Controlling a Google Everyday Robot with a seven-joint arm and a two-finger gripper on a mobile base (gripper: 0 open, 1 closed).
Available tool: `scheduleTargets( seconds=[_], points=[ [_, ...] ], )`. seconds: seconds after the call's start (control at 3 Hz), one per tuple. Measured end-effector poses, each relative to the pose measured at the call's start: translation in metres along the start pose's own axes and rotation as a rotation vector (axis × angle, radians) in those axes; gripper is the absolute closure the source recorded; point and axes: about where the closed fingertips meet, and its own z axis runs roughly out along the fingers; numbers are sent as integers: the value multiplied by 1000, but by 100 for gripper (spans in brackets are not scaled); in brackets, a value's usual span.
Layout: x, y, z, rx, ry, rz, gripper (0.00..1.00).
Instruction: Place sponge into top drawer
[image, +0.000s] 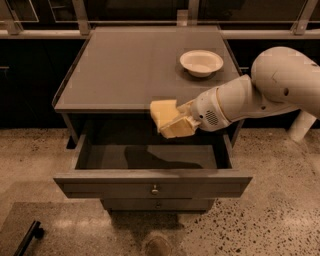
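Observation:
Next, my gripper releases the sponge onto the bottom of the open top drawer (177, 153), in the spot straight below where the sponge is hanging.
The sponge (163, 112) is a pale yellow block held in my gripper (169, 124), which is shut on it. The sponge hangs just past the front edge of the grey cabinet top (125, 70), above the open top drawer (150, 183). The drawer is pulled out and its inside looks empty, with the arm's shadow on the floor of it. Its plain front panel has a small round knob (155, 189). My white arm (260, 95) comes in from the right.
A white bowl (201, 62) stands on the cabinet top at the back right. The lower drawer front (157, 204) shows beneath the open one. A speckled floor (280, 215) surrounds the cabinet, and a dark object (27, 237) lies at bottom left.

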Motion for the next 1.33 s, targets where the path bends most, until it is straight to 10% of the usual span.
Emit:
scheduleTargets(
  seconds=[1.33],
  points=[
    [121, -53, 73, -34, -86, 341, 100]
  ],
)
